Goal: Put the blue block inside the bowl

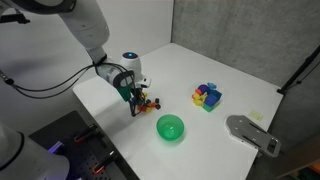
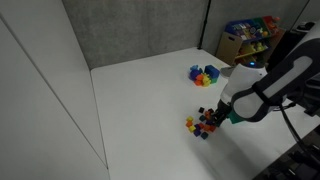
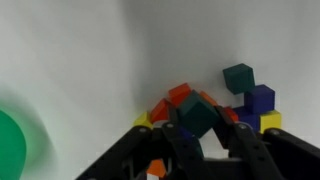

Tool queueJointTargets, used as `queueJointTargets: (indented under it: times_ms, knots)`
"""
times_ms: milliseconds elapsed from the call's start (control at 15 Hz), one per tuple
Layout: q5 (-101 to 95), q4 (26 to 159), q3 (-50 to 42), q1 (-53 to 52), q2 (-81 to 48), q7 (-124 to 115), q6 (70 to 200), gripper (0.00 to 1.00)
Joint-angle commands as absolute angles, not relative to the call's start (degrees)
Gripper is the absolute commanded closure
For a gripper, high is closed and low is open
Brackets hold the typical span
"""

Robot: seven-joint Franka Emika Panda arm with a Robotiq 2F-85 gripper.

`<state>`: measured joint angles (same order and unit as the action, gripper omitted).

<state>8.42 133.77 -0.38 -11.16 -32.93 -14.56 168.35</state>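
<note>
Next, I release the dark teal cube on the bottom of the green bowl (image 1: 161,126).
A pile of tiny cubes (image 1: 146,101) lies on the white table and also shows in an exterior view (image 2: 203,124). In the wrist view a blue block (image 3: 262,98) sits at the pile's right side, beside a yellow cube and near a dark teal cube (image 3: 238,77). My gripper (image 3: 195,112) is just above the pile, its fingers pressed on both sides of another dark teal cube (image 3: 192,116) with red and orange cubes behind it. The green bowl (image 1: 170,119) stands near the pile and shows at the wrist view's left edge (image 3: 8,140). The bowl is hidden in one exterior view.
A larger toy of joined blue, yellow and purple pieces (image 1: 207,96) sits further along the table and shows in both exterior views (image 2: 204,73). A grey flat object (image 1: 252,133) lies at the table's corner. A shelf of colourful toys (image 2: 250,35) stands behind the table.
</note>
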Motion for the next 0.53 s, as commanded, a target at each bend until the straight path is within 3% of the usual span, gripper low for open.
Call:
queueJointTargets:
  times_ms: [0, 467]
  knots:
    - [7.22, 134.9, -0.46, -8.71, -25.54, -12.77, 159.93, 0.85]
    - [1.52, 134.41, -4.15, -7.09, -17.2, -14.08, 151.54, 0.85]
